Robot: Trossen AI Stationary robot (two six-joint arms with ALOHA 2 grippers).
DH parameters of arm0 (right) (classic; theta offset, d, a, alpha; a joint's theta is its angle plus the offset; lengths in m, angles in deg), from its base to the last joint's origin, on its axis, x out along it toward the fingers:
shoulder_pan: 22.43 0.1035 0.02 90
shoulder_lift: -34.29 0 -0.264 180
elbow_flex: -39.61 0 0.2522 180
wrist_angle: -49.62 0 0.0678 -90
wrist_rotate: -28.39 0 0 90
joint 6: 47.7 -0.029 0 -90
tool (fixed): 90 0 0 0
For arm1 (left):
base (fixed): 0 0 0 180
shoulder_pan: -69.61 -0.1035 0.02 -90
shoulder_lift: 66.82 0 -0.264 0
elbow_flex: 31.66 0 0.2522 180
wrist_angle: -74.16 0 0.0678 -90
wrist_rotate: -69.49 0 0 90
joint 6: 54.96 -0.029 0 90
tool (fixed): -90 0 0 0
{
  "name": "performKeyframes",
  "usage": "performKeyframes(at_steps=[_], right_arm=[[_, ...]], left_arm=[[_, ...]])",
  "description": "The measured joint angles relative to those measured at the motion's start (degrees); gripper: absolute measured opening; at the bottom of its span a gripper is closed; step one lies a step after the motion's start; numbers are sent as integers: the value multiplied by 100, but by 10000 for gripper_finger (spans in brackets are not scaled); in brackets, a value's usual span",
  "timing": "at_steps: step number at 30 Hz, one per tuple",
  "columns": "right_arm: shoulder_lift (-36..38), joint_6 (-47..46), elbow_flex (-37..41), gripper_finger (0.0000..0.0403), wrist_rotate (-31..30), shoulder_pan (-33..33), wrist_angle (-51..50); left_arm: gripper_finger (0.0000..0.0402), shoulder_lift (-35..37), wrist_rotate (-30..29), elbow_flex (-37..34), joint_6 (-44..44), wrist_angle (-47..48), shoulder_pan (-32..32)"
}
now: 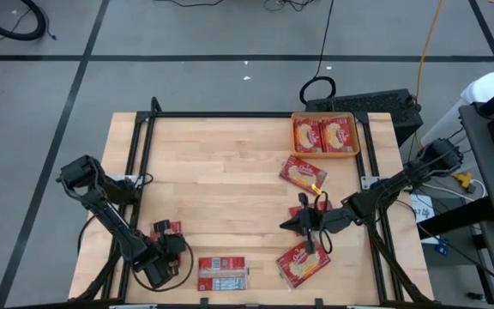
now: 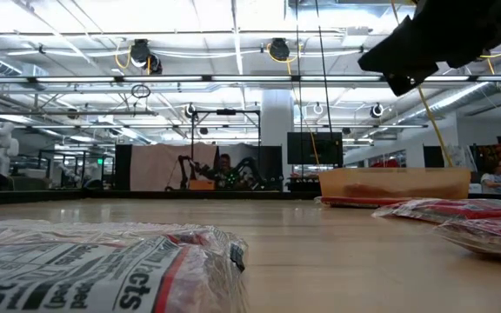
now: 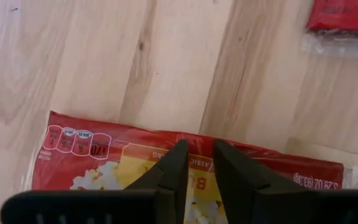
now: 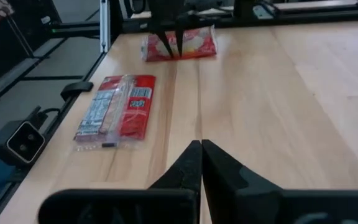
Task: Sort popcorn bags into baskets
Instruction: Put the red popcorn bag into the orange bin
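My left gripper should take the bag by one end (image 3: 50,167), since it is midway along the bag's long edge, and leave the other end for my right gripper.
Two red popcorn bags (image 1: 322,135) lie in the orange basket (image 1: 325,155) at the table's far right. Four more lie flat on the table: one just below the basket (image 1: 303,174), one partly hidden beneath my right gripper, one near the near edge (image 1: 303,264), and one label side up (image 1: 223,273) (image 4: 117,106). Another bag, picture side up (image 3: 92,155) (image 4: 194,43), lies under my left gripper (image 3: 201,158) (image 1: 167,239). That gripper points down at it with its fingers a narrow gap apart. My right gripper (image 4: 201,149) (image 1: 286,225) is shut and holds nothing, above the table's right half. My left gripper comes at the picture-side bag from above, near the bag's long edge (image 3: 166,140). The bag lies flat on the table. I cannot tell whether the fingertips touch it.
Bare wood fills the table's middle and far left. A black frame runs along the table's edges (image 1: 221,115). A small camera (image 4: 23,140) sits at the near edge. The room behind the table shows in the low view.
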Motion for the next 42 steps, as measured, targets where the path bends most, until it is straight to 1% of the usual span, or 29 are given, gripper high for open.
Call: performKeyframes(at_steps=[2,4,8,9,11,15,18,21,24,26,29,31,33,35,37,39,42], right_arm=[[-42,-37,0,4,2,25,13],[-92,-70,0,4,0,32,61],[-161,-83,0,4,0,36,89],[-163,-119,0,4,3,36,89],[-161,-181,0,4,7,36,98],[-161,-171,0,4,12,43,100],[-161,-173,0,4,15,43,85],[-161,-275,0,4,17,44,72],[-161,-303,0,4,20,78,20],[-161,-307,0,4,20,80,1],[-161,-313,0,4,15,80,-18],[-161,-332,0,4,15,80,7],[-161,-356,0,4,15,80,4],[-161,-356,0,4,13,80,8],[-161,-356,0,4,15,80,10],[-161,-358,0,4,17,80,13],[-161,-356,0,4,17,80,13]], left_arm=[[71,-1,-281,-61,-23,-46,-51],[66,-22,-764,-114,-161,-91,-185],[61,-42,-1744,-149,-292,-77,-671],[61,-37,-1844,-124,-340,-65,-814],[60,56,-1672,-61,-636,-10,-1100],[60,373,-681,165,-1382,113,-1434],[61,678,-362,202,-1660,267,-1372],[69,911,-246,183,-1702,403,-1035],[99,974,32,184,-1515,826,-605],[126,971,37,180,-1184,1350,-291],[173,877,42,178,-1034,1876,142],[201,816,44,178,-877,2158,313],[221,710,16,155,-662,2348,369],[228,598,-4,26,-516,2279,368],[225,490,46,-143,-480,1982,357],[214,385,144,-297,-519,1491,296],[193,382,197,-364,-436,1120,159]])
